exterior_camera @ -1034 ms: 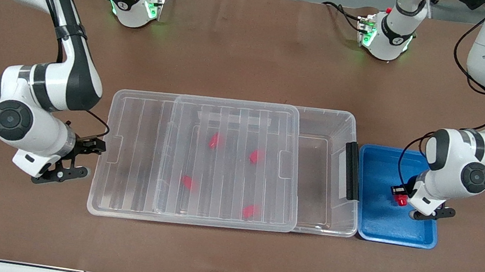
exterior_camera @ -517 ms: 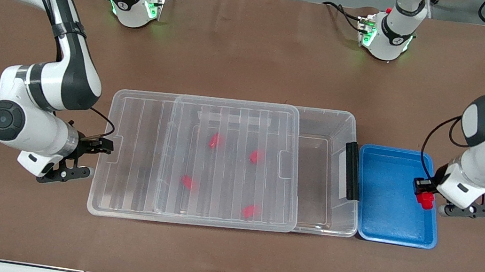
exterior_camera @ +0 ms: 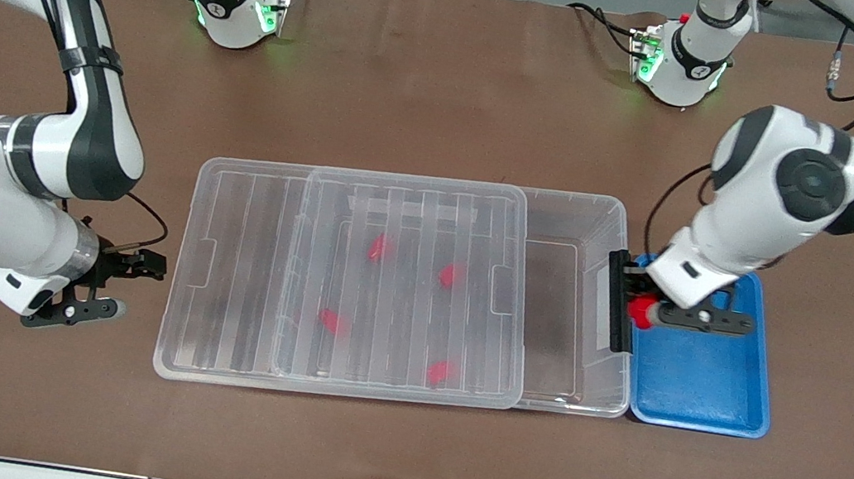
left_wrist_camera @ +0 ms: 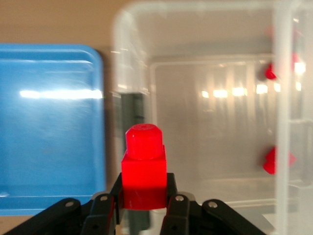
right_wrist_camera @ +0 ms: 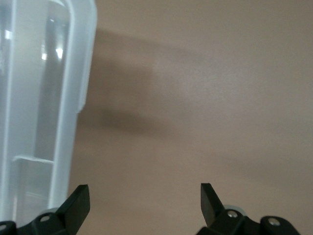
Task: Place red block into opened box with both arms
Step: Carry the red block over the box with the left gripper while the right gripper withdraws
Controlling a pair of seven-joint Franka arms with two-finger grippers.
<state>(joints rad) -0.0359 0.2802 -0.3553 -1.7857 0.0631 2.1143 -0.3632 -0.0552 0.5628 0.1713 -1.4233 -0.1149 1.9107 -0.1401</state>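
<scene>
Next, my left gripper lets go of the red block on the box's bare bottom [exterior_camera: 543,319] [left_wrist_camera: 186,133] between the ribbed lid and the black latch bar.
My left gripper [exterior_camera: 641,311] is shut on the red block [exterior_camera: 641,312], up in the air over the black latch bar [exterior_camera: 619,300] at the box's uncovered end. In the left wrist view the stepped red block [left_wrist_camera: 144,169] sits between the fingers of the left gripper [left_wrist_camera: 144,193]. The clear box [exterior_camera: 584,205] has its ribbed lid [exterior_camera: 246,281] slid toward the right arm's end. My right gripper [exterior_camera: 141,284] stands open just off that lid's end, and in the right wrist view the right gripper [right_wrist_camera: 144,200] has only bare table between its fingers.
A blue tray [exterior_camera: 699,386] lies against the box at the left arm's end. Several red blocks [exterior_camera: 378,247] lie inside the box under the lid. Brown table surrounds everything.
The left gripper has lifted the red block out of the blue tray and carried it toward the box's latch end. The right gripper has drawn back a little from the lid's edge.
</scene>
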